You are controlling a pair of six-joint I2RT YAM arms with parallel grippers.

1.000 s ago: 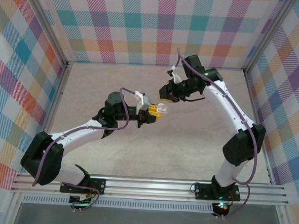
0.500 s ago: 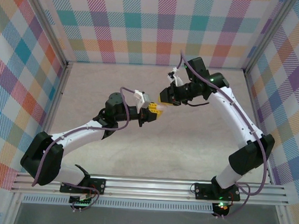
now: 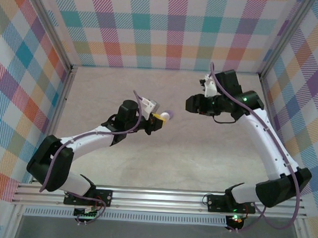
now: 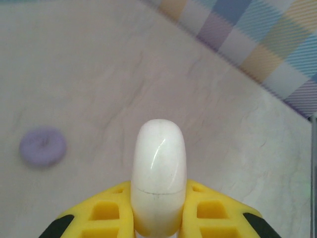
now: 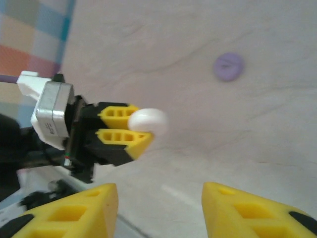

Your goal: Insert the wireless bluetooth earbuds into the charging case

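Note:
I will release the white charging case, now held above the table, with my left gripper on the beige table (image 3: 154, 130) just in front of the purple disc.
My left gripper (image 4: 158, 192) is shut on a white, rounded charging case (image 4: 158, 163), whose lid seam looks closed. The case juts forward from the yellow fingers (image 4: 101, 210), held above the table. From above, the left gripper (image 3: 159, 119) with the case (image 3: 163, 117) hangs near the table's middle. My right gripper (image 3: 191, 103) stands apart to its right, open and empty. In the right wrist view its yellow fingertips (image 5: 94, 206) stand wide at the bottom, facing the left gripper (image 5: 130, 124) and the case (image 5: 147, 120). The earbuds are out of view.
A pale purple round disc (image 4: 43, 147) lies flat on the beige table (image 3: 145, 161), also visible beyond the case (image 5: 228, 66). Plaid walls with metal frame rails (image 3: 68, 97) close in the back and both sides.
My right gripper has opened and drawn back to the right, away from the case. The left gripper, still holding the case, has shifted a little to the left.

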